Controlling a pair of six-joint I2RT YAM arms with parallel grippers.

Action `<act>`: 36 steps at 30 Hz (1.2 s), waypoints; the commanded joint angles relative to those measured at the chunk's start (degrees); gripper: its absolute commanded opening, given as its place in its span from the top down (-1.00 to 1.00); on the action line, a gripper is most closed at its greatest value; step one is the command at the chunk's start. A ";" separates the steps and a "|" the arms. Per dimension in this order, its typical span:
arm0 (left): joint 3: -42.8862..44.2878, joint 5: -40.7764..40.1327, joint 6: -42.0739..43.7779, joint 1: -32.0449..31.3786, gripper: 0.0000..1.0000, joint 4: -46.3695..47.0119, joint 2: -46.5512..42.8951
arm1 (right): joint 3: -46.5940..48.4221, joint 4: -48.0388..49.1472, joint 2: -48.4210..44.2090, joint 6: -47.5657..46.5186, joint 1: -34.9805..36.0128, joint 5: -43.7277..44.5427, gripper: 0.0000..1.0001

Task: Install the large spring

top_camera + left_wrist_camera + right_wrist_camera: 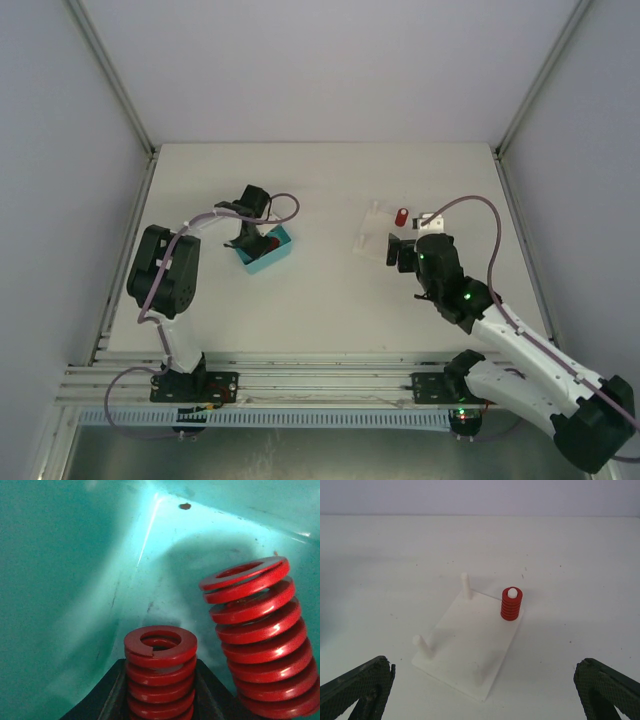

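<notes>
The red spring in my left gripper [270, 243] will pass to my right gripper, which will close on it between the teal bin and the white peg plate.
My left gripper [246, 238] reaches down into a teal bin [270, 255]. In the left wrist view its black fingers [107, 695] press on both sides of an upright red spring [160, 652], so the gripper [160, 685] is shut on it. A second, taller red spring [257, 640] leans beside it to the right on the bin floor [100, 580]. My right gripper [400, 250] is wide open and empty just in front of a white peg plate [470, 650]. One red spring [511, 604] sits on the plate's far right peg. Three other pegs [466, 585] [422, 646] are bare.
The peg plate [375, 235] lies at the table's middle right. The teal bin stands left of centre. Aluminium frame rails run along the table's near edge and both side walls.
</notes>
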 commanded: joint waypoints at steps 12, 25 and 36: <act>-0.94 4.36 -1.98 0.77 0.75 2.76 -11.60 | 2.10 -0.84 1.07 1.33 0.04 -4.50 -0.98; -11.40 18.96 -5.94 -2.23 0.86 23.86 -31.73 | 17.02 -9.48 9.46 9.14 -0.07 -27.69 -0.97; -31.71 16.14 -6.93 -14.62 0.94 58.79 -37.28 | 29.12 -17.61 17.03 9.01 0.18 -44.77 -0.44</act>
